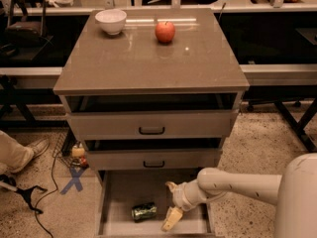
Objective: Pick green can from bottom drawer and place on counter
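The green can's end [152, 211] nearest the white arm faces the open fingers of my gripper, so I move the gripper there next and close it on that end.
The green can [144, 211] lies on its side on the flat grey floor of the open bottom drawer [119, 192], left of centre. My gripper [170, 205] is inside the drawer, just right of the can and apart from it. Its two pale fingers [171, 218] are spread open and hold nothing. The white arm reaches in from the lower right. The counter [148, 58] is the glossy grey-brown top of the cabinet above.
A white bowl [110, 21] and a red apple [165, 31] stand at the back of the counter. The two upper drawers [151, 125] are slightly open. A blue X mark [73, 180], cables and a shoe [34, 148] lie on the floor at left.
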Available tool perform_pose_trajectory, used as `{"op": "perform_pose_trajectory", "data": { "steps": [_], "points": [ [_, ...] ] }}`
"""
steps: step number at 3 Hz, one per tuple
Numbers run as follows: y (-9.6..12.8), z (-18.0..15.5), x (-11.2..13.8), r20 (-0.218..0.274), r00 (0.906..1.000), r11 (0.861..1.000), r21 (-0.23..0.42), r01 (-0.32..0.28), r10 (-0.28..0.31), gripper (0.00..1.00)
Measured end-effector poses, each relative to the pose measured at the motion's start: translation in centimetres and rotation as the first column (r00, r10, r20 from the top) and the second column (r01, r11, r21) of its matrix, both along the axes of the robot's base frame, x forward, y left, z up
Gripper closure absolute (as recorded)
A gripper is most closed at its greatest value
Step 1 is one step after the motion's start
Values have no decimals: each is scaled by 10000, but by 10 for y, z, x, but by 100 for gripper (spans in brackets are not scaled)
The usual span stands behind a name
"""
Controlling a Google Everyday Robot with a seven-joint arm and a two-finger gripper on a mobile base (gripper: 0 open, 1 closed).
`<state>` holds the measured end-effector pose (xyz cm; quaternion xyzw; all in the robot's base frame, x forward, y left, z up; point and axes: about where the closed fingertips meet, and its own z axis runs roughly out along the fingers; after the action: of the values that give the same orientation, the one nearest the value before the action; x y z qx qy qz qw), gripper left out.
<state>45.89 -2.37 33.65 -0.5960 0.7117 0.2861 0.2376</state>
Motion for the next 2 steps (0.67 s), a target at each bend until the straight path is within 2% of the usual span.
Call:
{"op": "perform_pose_trajectory", "data": {
  "steps": [1, 2],
  "points": [
    [0, 3, 2, 54, 10000, 10000, -17, -5, 5, 0],
    [8, -20, 5, 244, 9996, 9998, -116, -157, 160, 0]
  ]
}}
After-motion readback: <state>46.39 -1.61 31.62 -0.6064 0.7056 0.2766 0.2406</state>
